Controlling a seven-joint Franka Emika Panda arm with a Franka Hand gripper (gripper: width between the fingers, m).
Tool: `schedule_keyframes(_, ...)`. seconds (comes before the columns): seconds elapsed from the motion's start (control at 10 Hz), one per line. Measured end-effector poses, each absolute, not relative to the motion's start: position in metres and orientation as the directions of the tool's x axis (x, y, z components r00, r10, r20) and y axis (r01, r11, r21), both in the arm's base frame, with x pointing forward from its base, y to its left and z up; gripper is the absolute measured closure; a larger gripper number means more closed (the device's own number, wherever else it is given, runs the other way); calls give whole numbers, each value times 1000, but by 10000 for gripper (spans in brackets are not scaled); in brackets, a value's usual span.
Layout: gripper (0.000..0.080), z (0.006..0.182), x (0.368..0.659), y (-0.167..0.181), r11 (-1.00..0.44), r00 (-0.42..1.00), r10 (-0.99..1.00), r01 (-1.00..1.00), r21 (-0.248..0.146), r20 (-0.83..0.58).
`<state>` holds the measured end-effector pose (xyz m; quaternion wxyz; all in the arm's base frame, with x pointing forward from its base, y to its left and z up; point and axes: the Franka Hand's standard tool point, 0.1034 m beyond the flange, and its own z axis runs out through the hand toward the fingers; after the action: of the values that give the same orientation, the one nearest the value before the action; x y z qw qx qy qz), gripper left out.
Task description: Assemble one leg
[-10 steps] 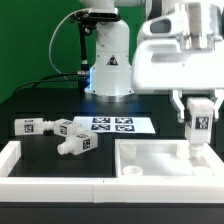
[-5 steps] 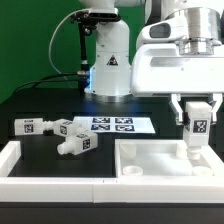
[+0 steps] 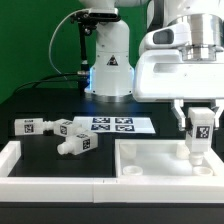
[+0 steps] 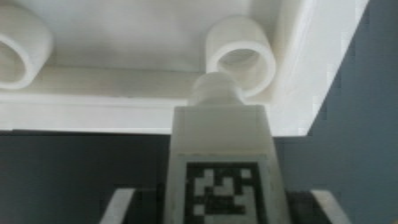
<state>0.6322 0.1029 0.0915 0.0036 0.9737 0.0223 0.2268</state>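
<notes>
My gripper will release the white leg, once it has been lowered upright into the slab's front corner socket (image 3: 203, 170) (image 4: 244, 66), from its hold just below the top end of the leg.
My gripper (image 3: 199, 125) is shut on a white leg (image 3: 199, 135) with a black-and-white tag, held upright at the exterior view's right. The leg's lower end is over the large flat white slab (image 3: 150, 158), just above a round socket near its corner. In the wrist view the leg (image 4: 221, 150) fills the middle, its narrow tip pointing at a raised socket ring (image 4: 246, 60) on the slab (image 4: 143, 100). The grey fingers (image 4: 128, 205) flank the leg. Three look-alike legs lie on the table at the left (image 3: 30, 125), (image 3: 68, 127), (image 3: 75, 144).
The marker board (image 3: 115, 125) lies flat on the black table behind the slab. The robot's white base (image 3: 108, 65) stands at the back. A white frame rail (image 3: 20, 160) borders the front left. A second socket ring (image 4: 18, 55) shows in the wrist view.
My gripper with the leg has moved slightly toward the exterior view's right and a little lower toward the slab. The loose legs have not moved.
</notes>
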Motion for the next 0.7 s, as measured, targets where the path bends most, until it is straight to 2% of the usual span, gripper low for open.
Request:
schedule_keyframes(0.4,515,83,632,111,-998,884,57,54,22,464)
schedule_keyframes(0.7,515,70,626,113,-998,895,64,59,27,442)
